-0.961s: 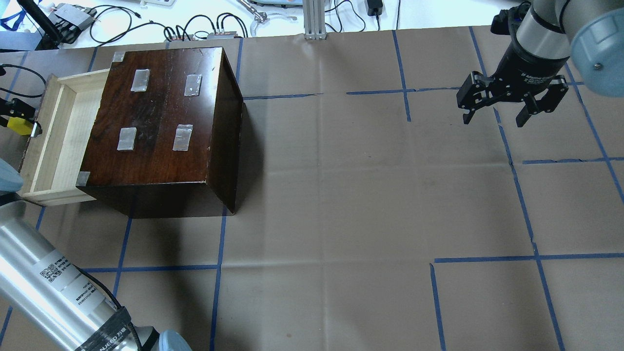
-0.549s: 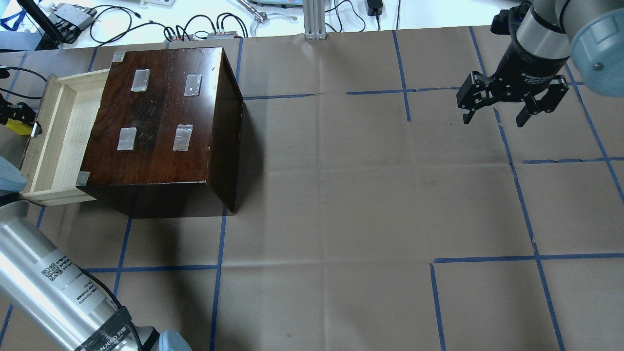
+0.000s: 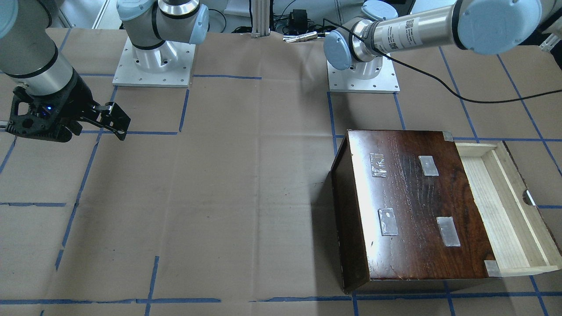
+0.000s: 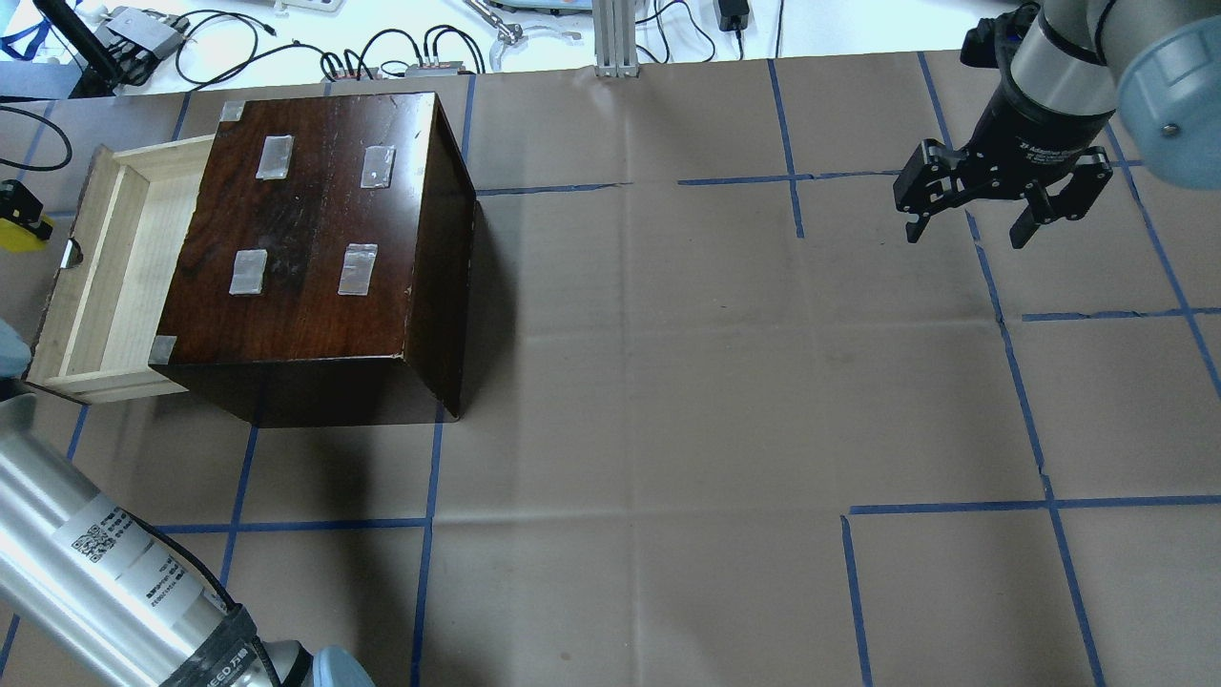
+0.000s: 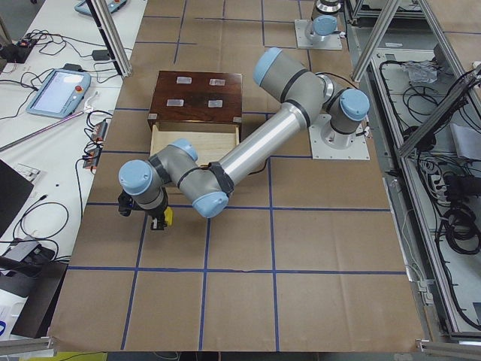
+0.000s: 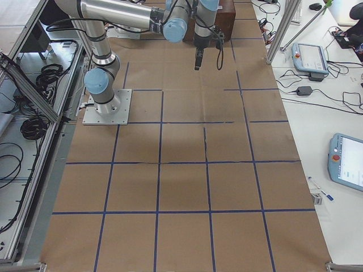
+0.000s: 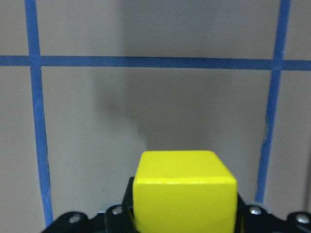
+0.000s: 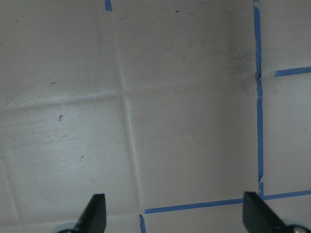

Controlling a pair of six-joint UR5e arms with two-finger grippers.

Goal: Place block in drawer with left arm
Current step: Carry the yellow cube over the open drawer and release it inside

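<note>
My left gripper will release the yellow block on the pale tray's bottom (image 3: 490, 202), between the dark-brown box and the notch.
My left gripper (image 5: 158, 222) is shut on the yellow block (image 7: 184, 191). It holds the block over the paper, outside the drawer's dark front board. In the overhead view the block (image 4: 19, 235) sits at the far left edge, left of the notch. The drawer (image 4: 105, 267) is pulled open from the dark-brown box (image 4: 305, 219), and its pale tray is empty. My right gripper (image 4: 968, 234) is open and empty, hanging above the paper at the far right, well away from the box.
The box (image 3: 417, 210) has several tape patches on its glossy top. The left arm's silver forearm (image 4: 105, 572) crosses the near-left corner. Cables and gear (image 4: 382, 48) lie along the far edge. Brown paper with blue tape lines (image 4: 668, 382) covers the table.
My left gripper has carried the block further left, away from the drawer's front board. The drawer's near front corner has come into view. The right arm has not moved.
</note>
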